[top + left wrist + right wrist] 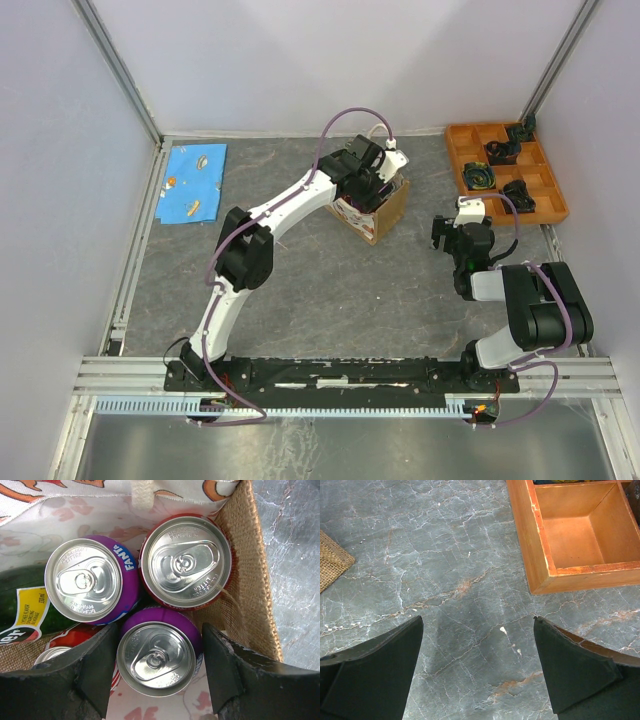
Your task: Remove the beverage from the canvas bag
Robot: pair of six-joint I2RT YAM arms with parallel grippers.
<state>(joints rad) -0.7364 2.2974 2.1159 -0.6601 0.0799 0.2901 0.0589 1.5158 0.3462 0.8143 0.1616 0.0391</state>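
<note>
The purple can, now down inside the canvas bag, will go down on the bare table (294, 227) between the blue cloth and the canvas bag, set there by my left gripper.
The canvas bag (378, 218) stands at the middle back of the table, its tan burlap wall (250, 580) showing in the left wrist view. My left gripper (372, 185) reaches down into it. Inside, its fingers (95, 665) press both sides of a purple can (157, 652), and the gripper (160, 672) is shut on that can. A second purple Fanta can (85, 580) and a red can (186, 562) stand upright just behind. My right gripper (447, 237) hovers open and empty over bare table (477, 665), to the right of the bag.
A green bottle (20, 597) and another red can (55, 647) lie at the left inside the bag. An orange compartment tray (505, 170) with dark items sits back right, its corner close to my right gripper (540, 555). A blue cloth (193, 182) lies back left.
</note>
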